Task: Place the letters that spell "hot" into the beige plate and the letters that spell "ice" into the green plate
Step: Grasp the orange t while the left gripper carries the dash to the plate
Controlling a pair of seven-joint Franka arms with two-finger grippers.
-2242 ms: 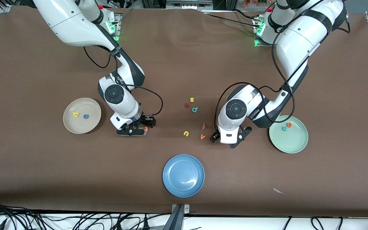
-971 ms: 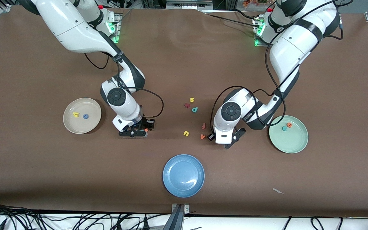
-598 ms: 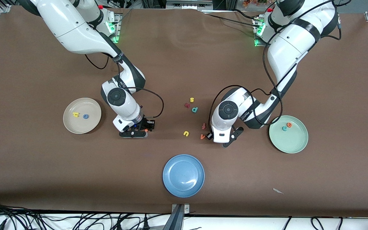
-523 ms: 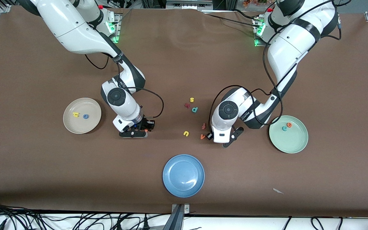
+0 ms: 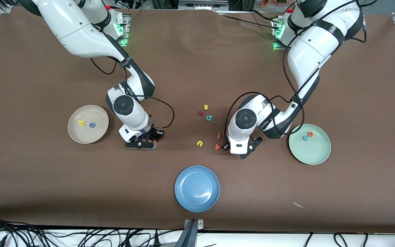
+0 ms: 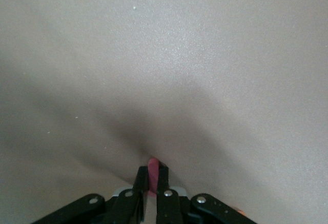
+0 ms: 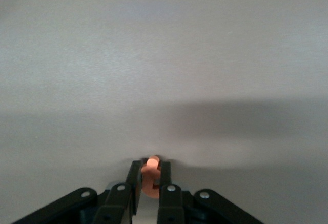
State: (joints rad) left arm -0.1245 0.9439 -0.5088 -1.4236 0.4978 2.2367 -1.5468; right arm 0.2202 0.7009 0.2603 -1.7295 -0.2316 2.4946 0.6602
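Observation:
The left gripper needs to set the pinkish-red i down in the green plate [image 5: 301,144] next to the teal c, away from the orange e.
My right gripper [image 5: 152,138] [image 7: 152,171] hangs low over the table between the beige plate [image 5: 74,134] and the loose letters, shut on the orange hooked t [image 7: 152,179]. My left gripper [image 5: 225,146] [image 6: 152,168] sits low beside the orange v [image 5: 217,146], shut on a pinkish-red bar, the i [image 6: 152,166]. The beige plate holds the yellow h [image 5: 81,122] and the blue o [image 5: 91,125]. In the green plate [image 5: 315,155] lie the teal c [image 5: 305,138] and the orange e [image 5: 310,134].
Loose letters lie mid-table: a yellow s [image 5: 205,107], a dark red letter [image 5: 201,113], a teal p [image 5: 209,117], a red f [image 5: 218,135] and a yellow u [image 5: 200,143]. A blue plate [image 5: 196,188] sits nearer the front camera. A paper scrap [image 5: 298,205] lies near the front edge.
Both grippers have closed on their letters. The left gripper crept toward the orange v before closing. The right gripper has shifted slightly toward the beige plate with the t.

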